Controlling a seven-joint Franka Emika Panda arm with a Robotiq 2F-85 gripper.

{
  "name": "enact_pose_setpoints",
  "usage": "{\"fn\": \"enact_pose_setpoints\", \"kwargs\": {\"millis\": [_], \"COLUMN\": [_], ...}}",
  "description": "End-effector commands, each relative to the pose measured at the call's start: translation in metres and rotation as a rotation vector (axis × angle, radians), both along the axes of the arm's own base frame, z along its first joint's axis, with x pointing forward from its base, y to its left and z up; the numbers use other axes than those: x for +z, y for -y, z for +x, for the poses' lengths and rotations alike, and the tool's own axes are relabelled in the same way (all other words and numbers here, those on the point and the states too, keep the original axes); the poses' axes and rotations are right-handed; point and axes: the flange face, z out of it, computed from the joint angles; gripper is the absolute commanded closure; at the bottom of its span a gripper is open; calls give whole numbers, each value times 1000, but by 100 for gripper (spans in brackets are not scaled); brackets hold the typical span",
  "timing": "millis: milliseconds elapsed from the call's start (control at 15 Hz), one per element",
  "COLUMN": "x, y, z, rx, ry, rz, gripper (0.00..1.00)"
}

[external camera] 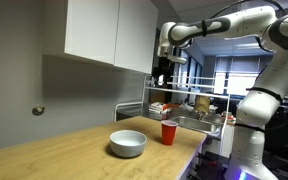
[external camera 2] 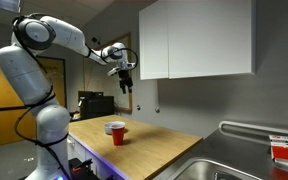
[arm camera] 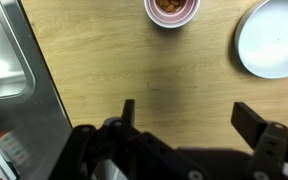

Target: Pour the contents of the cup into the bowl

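My gripper is going to close on the rim (external camera: 173,122) (arm camera: 149,12) of the small red cup, since I will lift that cup and tip it over the white bowl.
The small red cup (external camera: 169,132) stands upright on the wooden counter next to the wide white bowl (external camera: 128,143). In the wrist view the cup (arm camera: 172,10) shows brownish contents at the top edge, and the bowl (arm camera: 273,38) lies at the top right, looking empty. In an exterior view the cup (external camera 2: 117,132) stands in front of the bowl (external camera 2: 111,127). My gripper (external camera: 162,75) hangs high above the counter, well above the cup, open and empty; it also shows in the other exterior view (external camera 2: 126,86) and in the wrist view (arm camera: 192,115).
A steel sink (arm camera: 6,60) is set in the counter beside the cup. A dish rack (external camera: 189,110) with items stands over the sink. White wall cabinets (external camera: 109,32) hang above the counter. Bare wooden counter (arm camera: 134,70) lies below the gripper.
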Motion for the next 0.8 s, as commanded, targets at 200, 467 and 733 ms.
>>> {"fn": "enact_pose_setpoints", "kwargs": {"millis": [200,467,733], "x": [1,-18,-49], "y": [0,14,33], "z": [0,6,6], "rx": [0,-43,-90], "ry": [-1,-33,-89], "rz": [0,31,81], "gripper": [0,0,0]}}
